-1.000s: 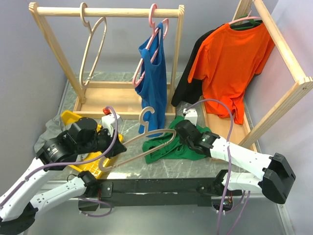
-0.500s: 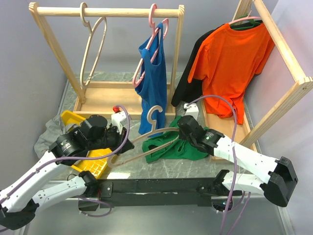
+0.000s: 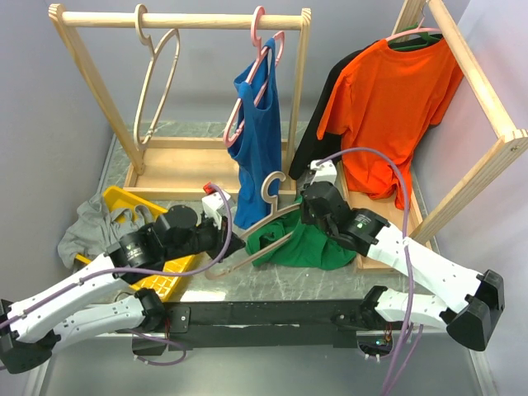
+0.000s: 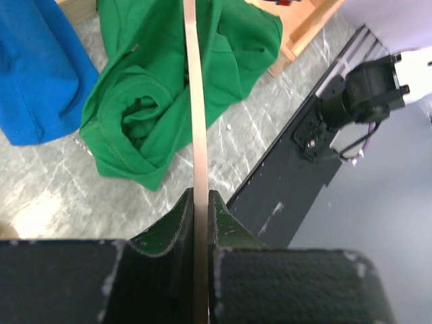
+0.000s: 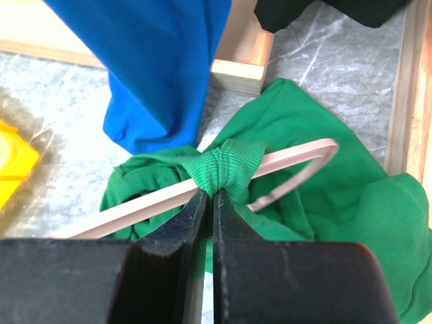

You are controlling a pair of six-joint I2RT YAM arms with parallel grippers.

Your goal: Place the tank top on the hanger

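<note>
The left gripper holds the hanger's loose end, where the other strap must go, so the right gripper will leave the looped strap and take the hook's neck (image 3: 274,205).
The pale beige hanger (image 3: 270,186) hangs tilted above the table's middle, hook up beside the blue top. My left gripper (image 3: 228,244) is shut on its lower end; the left wrist view shows the thin bar (image 4: 196,101) clamped between the jaws of that gripper (image 4: 200,197). The green tank top (image 3: 312,247) lies crumpled below it. One bunched strap (image 5: 227,164) wraps over the hanger's arm (image 5: 135,206), near its rounded corner. My right gripper (image 5: 210,196) is shut on that strap, and the same gripper (image 3: 307,216) sits at the hanger's right end.
A blue tank top (image 3: 257,140) on a pink hanger hangs from the wooden rack (image 3: 206,18), just behind the work spot. A spare beige hanger (image 3: 157,82) hangs left. Yellow bin (image 3: 124,206) and grey garment (image 3: 87,227) lie left; orange shirt (image 3: 388,107) hangs right.
My right gripper has risen and my left one has moved right, carrying the hanger with it; its hook now stands higher, beside the blue top. The green cloth has shifted right with it.
</note>
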